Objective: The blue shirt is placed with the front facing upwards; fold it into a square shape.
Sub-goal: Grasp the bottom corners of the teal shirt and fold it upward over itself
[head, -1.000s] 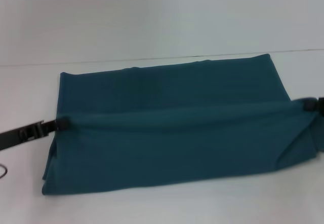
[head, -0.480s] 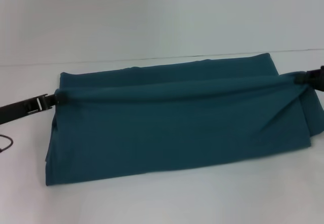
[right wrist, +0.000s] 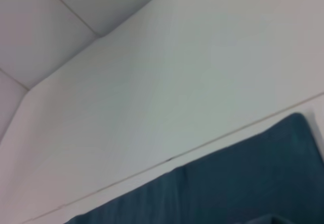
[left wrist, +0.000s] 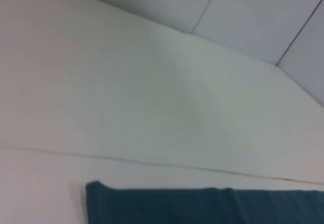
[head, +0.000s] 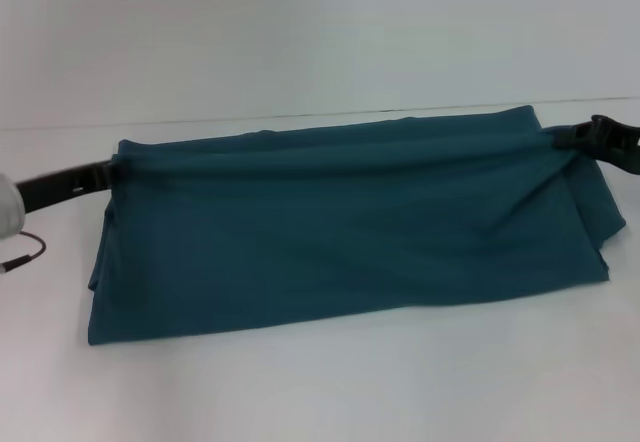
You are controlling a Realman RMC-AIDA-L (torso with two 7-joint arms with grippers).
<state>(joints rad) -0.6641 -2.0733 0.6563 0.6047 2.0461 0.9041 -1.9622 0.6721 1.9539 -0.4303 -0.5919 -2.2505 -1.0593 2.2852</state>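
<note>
Next, my left gripper lets go of the blue shirt's raised fold edge at the seam (head: 129,125) (left wrist: 101,158) just behind the shirt's far corner.
The blue shirt (head: 340,227) lies on the white table as a wide, plain teal band folded lengthwise; no print shows. My left gripper (head: 112,170) is shut on the shirt's raised fold edge at its far left corner. At the far right corner my right gripper (head: 568,139) is shut on the same edge. That edge stretches between them near the shirt's far side. A strip of the shirt (left wrist: 202,206) shows in the left wrist view, and its far edge (right wrist: 243,183) appears in the right wrist view.
The white table (head: 320,382) runs back past a seam (head: 300,114) just behind the shirt to a white wall farther back. A thin cable (head: 22,250) lies at the left edge, below my left arm.
Both grippers have carried the held fold edge away from me, from the shirt's middle to near its far edge, laying the top layer over the rest.
</note>
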